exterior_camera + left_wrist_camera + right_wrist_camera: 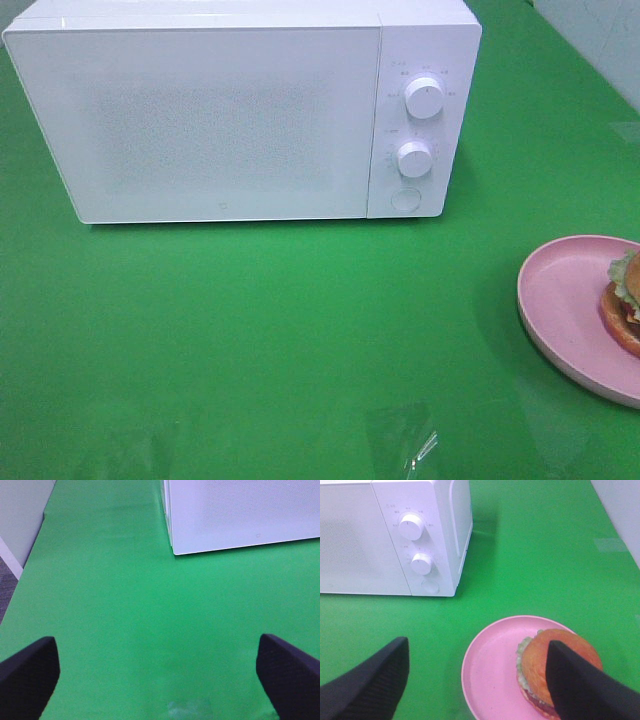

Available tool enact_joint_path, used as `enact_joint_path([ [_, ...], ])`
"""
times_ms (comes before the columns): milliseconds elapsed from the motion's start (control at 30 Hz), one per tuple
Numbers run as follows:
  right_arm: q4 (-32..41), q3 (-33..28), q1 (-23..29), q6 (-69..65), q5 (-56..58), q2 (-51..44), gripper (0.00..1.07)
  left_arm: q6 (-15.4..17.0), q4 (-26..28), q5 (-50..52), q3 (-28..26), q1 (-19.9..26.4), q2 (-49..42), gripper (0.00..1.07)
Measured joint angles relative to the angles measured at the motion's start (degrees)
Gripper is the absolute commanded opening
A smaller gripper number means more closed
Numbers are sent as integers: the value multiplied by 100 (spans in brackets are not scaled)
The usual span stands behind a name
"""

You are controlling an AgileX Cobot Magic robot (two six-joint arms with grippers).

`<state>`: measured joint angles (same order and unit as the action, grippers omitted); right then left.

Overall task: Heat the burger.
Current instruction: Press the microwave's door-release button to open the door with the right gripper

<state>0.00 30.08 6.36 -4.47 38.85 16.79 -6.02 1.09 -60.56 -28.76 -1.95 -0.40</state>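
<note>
The microwave's door is shut, so my right gripper will next close and go to the microwave's round button [406, 199] [430, 587] below the two knobs to press it.
The burger [626, 296] lies on a pink plate [563, 300] at the table's right edge, half cut off in the high view. In the right wrist view the burger [537, 662] shows its orange-brown bun and green lettuce on the plate [490, 675]. My right gripper [476, 645] hovers open above the plate; one finger [585, 685] overlaps the burger and the other stands off the plate's left side. My left gripper [156, 641] is open wide over bare green table. Neither gripper appears in the high view. The white microwave [200, 120] stands at the back with its door shut.
The microwave's control panel has two knobs [425, 98] [413, 158] and a round button [404, 198]. Its front corner [240, 515] shows in the left wrist view. A patch of clear film [415, 445] lies on the green table near the front edge.
</note>
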Motion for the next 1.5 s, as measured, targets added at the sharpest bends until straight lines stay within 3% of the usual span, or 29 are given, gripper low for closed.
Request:
enact_joint_path([
  [667, 0, 0, 0, -6, -2538, 2636, 73, 0, 0, 0, 0, 0, 0, 100],
  [1067, -46, 0, 0, 0, -3936, 3741, 73, 0, 0, 0, 0, 0, 0, 100],
  [1500, 97, -338, 0, 407, -6589, 4985, 73, 0, 0, 0, 0, 0, 0, 100],
])
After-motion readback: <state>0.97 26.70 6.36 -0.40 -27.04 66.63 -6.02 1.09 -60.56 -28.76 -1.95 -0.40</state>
